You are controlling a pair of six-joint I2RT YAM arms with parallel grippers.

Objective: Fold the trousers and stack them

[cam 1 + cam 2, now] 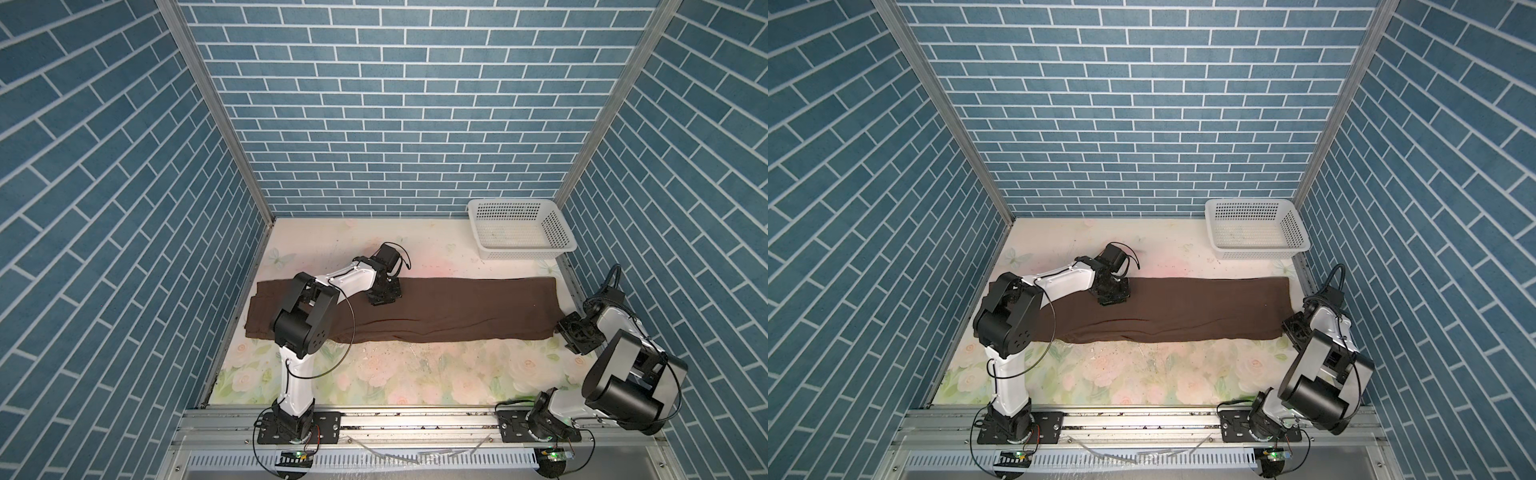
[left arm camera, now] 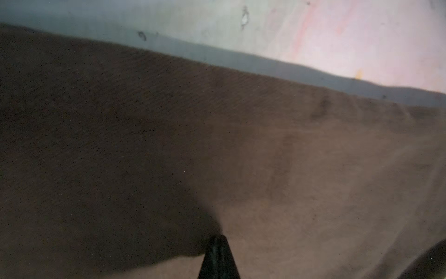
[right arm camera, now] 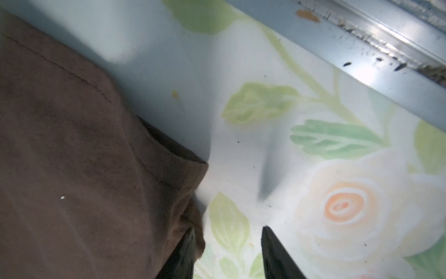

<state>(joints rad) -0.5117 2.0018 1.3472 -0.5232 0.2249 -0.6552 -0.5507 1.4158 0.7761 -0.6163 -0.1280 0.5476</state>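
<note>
The trousers' lower hem corner is crumpled beside my right gripper's open fingers, so next I move them over the trousers and pinch that hem corner [image 3: 201, 245] before folding.
The dark brown trousers [image 1: 436, 307] [image 1: 1183, 307] lie folded lengthwise in a long flat strip across the table, waist end at the left. My left gripper [image 1: 384, 297] [image 1: 1113, 298] stands on the strip, well in from its far edge, left of the middle. In the left wrist view that gripper [image 2: 218, 238] is shut, its tips together on the cloth [image 2: 217, 145] with no fabric between them. My right gripper [image 1: 561, 332] [image 1: 1287, 330] is at the hem's near right corner. In the right wrist view it [image 3: 228, 229] is open; one finger touches the hem corner [image 3: 188, 212] and the other is over bare table.
A white perforated basket [image 1: 519, 251] [image 1: 1254, 251] stands at the back right corner. The floral tabletop [image 1: 415, 374] runs along the near side. A metal rail [image 3: 362, 48] borders the table's right edge close to my right gripper. Blue brick walls enclose three sides.
</note>
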